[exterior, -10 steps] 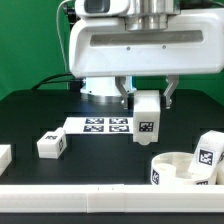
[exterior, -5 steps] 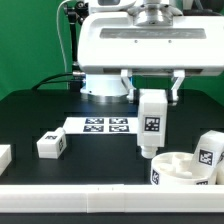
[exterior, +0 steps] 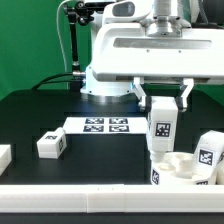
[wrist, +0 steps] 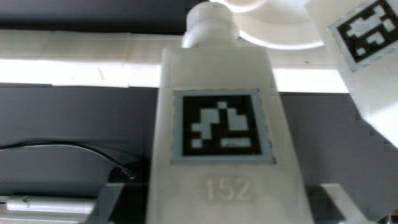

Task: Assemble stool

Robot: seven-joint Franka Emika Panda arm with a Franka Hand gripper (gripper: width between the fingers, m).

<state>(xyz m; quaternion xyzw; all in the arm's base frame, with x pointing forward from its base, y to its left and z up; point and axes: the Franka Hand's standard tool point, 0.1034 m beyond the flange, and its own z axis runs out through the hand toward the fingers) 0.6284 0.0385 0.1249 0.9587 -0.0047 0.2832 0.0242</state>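
My gripper is holding the white stool leg. It will let go of the leg upright in the round white seat (exterior: pixel 166 166), beside the second standing leg.
My gripper (exterior: pixel 162 100) is shut on a white stool leg (exterior: pixel 161 130) with a black-and-white tag, held upright with its peg end just above the round white seat (exterior: pixel 180 168) at the exterior view's lower right. In the wrist view the leg (wrist: pixel 217 120) fills the middle, its tag numbered 152, its tip over the seat (wrist: pixel 276 30). A second leg (exterior: pixel 208 150) stands on the seat's far right side and also shows in the wrist view (wrist: pixel 365 35). Another leg (exterior: pixel 51 144) lies on the black table to the left.
The marker board (exterior: pixel 100 126) lies flat in the middle of the table. A white part (exterior: pixel 4 156) sits at the left edge. A plain white bar (exterior: pixel 70 191) runs along the front. The robot base (exterior: pixel 105 80) stands behind.
My gripper has carried the leg to the exterior view's right and lower, from beside the marker board to over the seat.
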